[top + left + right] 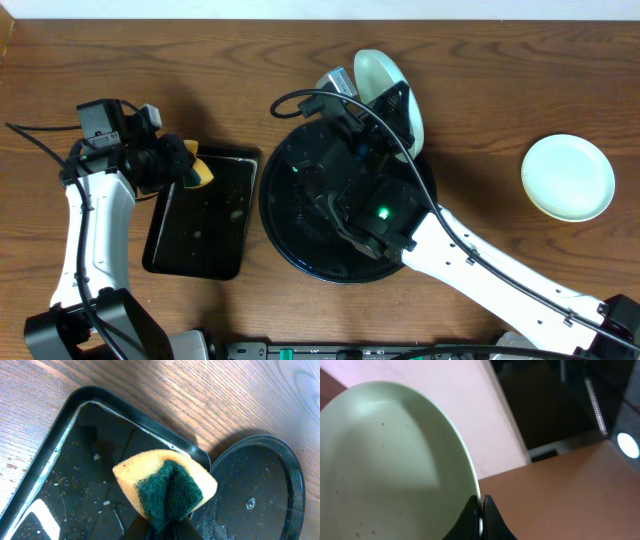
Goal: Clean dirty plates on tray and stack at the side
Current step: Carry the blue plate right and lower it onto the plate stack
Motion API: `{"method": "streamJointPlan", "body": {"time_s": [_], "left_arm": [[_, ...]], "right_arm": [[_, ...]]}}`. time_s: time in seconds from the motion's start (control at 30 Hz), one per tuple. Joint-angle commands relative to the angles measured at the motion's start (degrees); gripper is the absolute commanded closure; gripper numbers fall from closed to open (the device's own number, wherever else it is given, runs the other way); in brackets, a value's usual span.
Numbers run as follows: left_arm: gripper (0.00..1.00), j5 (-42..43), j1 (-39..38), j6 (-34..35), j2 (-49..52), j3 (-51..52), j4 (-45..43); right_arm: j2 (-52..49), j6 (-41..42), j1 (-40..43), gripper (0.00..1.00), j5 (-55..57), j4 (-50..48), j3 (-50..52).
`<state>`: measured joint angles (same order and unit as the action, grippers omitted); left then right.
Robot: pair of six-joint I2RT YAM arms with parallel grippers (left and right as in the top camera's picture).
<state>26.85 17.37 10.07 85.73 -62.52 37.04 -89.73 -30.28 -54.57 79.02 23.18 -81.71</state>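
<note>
My right gripper has the pale greenish plate. It will let go of it on top of the pale turquoise plate [571, 182] on the table.
My right gripper [392, 97] [481, 502] is shut on the rim of a pale greenish plate [377, 68] [385, 460] and holds it raised and tilted over the far edge of the round black tray [275, 225]. Its inner face carries a few tiny dark specks. A pale turquoise plate [568, 177] lies on the table at the right. My left gripper [188, 165] [167, 522] is shut on a yellow and green sponge [203, 172] [165, 485].
A black rectangular tray [200, 235] [55, 465] with crumbs and water drops lies under the sponge, left of the round tray, whose wet rim shows in the left wrist view [295, 475]. My right arm crosses the round tray.
</note>
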Motion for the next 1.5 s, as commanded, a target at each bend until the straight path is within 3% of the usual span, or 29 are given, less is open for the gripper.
{"method": "streamJointPlan", "body": {"time_s": [0.0,0.17,0.3,0.4,0.5,1.0,1.47], "left_arm": [[0.92,0.8,0.3,-0.2,0.0,-0.3,-0.1],[0.92,0.8,0.3,-0.2,0.0,-0.3,-0.1],[0.92,0.8,0.3,-0.2,0.0,-0.3,0.0],[0.92,0.8,0.2,-0.2,0.0,-0.3,0.0],[0.92,0.8,0.2,-0.2,0.0,-0.3,0.0],[0.92,0.8,0.2,-0.4,0.0,0.4,0.1],[0.92,0.8,0.2,-1.1,0.0,0.4,-0.3]], "right_arm": [[1.0,11.7,-0.5,0.99,-6.9,3.5,-0.9],[1.0,31.2,0.9,0.99,-26.9,12.6,-0.9],[0.8,46.5,5.5,0.99,-50.1,16.9,-0.9],[-0.2,53.5,10.7,0.99,-62.4,17.7,-0.8],[-1.9,57.2,16.7,0.99,-67.3,19.8,-0.8],[-7.0,52.9,56.4,0.99,-81.9,26.0,-0.8],[-7.0,50.8,79.6,0.99,-80.3,27.9,6.8]]}}
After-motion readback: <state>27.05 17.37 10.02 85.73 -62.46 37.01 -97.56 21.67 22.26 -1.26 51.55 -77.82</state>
